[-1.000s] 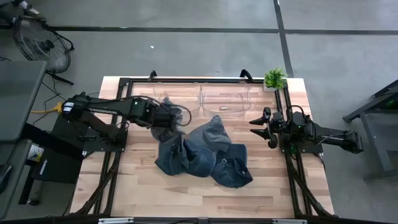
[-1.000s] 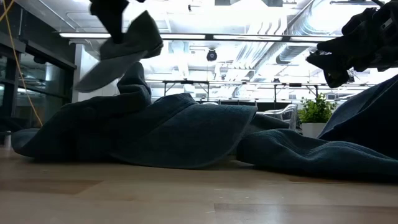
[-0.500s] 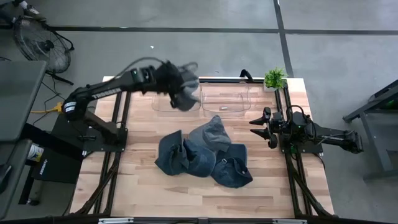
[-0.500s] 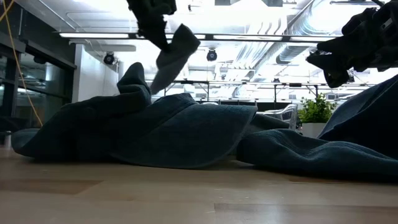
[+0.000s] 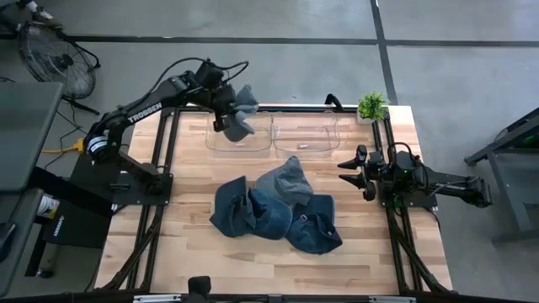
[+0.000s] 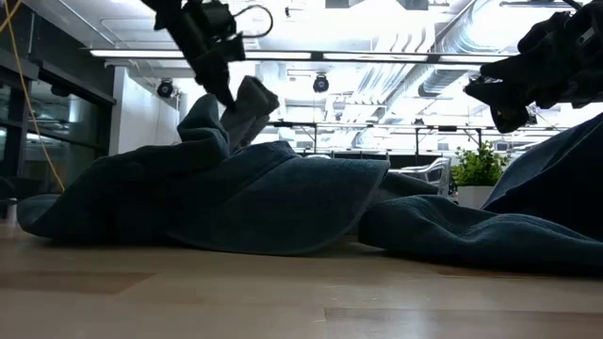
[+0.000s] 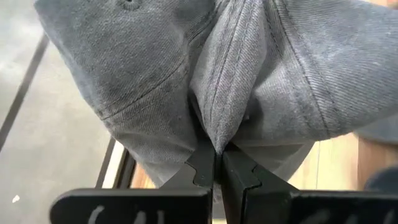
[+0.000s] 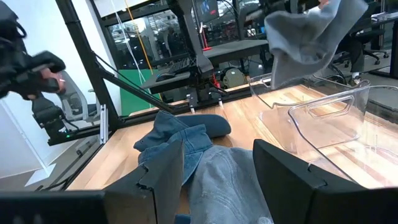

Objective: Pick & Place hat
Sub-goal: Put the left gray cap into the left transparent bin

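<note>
My left gripper has the grey hat. Next, I let go of it with that gripper inside the clear bin that is farther from the potted plant [image 5: 237,133].
A grey hat [image 5: 239,114] hangs from my left gripper [image 5: 221,103] above the left clear bin [image 5: 238,141] at the table's far edge. The low view shows the gripper [image 6: 213,49] high up, with the hat [image 6: 247,109] drooping below it. Several blue denim hats [image 5: 274,210] lie heaped mid-table. My right gripper [image 5: 357,172] waits open over the table's right side, apart from the heap. Its wrist view [image 8: 217,177] looks over the denim hats [image 8: 186,140] toward the grey hat [image 8: 308,31]. My left gripper [image 7: 217,163] is shut on the grey hat. It pinches a raised fold of the hat's cloth [image 7: 225,118] between its two fingers, several layers bunched together. The hat is lifted clear and hangs slack below the fingers, above the bin.
A second clear bin [image 5: 305,135] stands right of the first along the far edge. A small potted plant [image 5: 370,106] sits at the far right corner. Black frame rails [image 5: 160,202] run along both sides. Bare wood [image 5: 253,261] lies near the front edge.
My left gripper, shut on the grey hat, has swung from above the heap's left side toward the table's far edge. The hat has been lifted clear of the heap, and it now hangs over the left clear bin, lower in the low view than half a second ago.
</note>
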{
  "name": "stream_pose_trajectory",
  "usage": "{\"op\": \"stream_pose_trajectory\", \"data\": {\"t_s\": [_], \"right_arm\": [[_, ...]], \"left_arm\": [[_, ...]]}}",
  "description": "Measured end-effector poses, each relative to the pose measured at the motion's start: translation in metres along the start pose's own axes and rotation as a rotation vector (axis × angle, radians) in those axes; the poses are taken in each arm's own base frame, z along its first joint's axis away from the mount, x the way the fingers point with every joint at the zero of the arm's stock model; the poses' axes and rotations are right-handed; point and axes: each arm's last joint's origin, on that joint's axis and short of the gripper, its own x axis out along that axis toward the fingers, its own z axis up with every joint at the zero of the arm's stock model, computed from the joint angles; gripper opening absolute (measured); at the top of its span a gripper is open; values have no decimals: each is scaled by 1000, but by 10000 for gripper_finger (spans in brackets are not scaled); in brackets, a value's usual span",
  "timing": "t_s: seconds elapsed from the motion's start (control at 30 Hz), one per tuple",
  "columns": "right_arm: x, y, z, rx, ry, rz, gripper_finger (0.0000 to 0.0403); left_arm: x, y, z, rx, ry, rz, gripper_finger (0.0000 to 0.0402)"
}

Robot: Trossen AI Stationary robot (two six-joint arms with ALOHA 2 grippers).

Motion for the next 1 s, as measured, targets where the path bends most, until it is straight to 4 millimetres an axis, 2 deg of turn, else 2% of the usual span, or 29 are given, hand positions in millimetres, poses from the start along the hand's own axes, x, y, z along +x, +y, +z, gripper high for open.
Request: {"op": "stream_pose_trajectory", "data": {"t_s": [0.4, 0.77, 1.0], "right_arm": [[0, 0, 0, 0, 0, 0, 188], [0, 0, 0, 0, 0, 0, 188], [0, 0, 0, 0, 0, 1, 188]], "left_arm": [[30, -8, -31, 55, 91, -32, 0], [40, -12, -45, 147, 158, -32, 0], [49, -13, -47, 186, 185, -50, 2]]}}
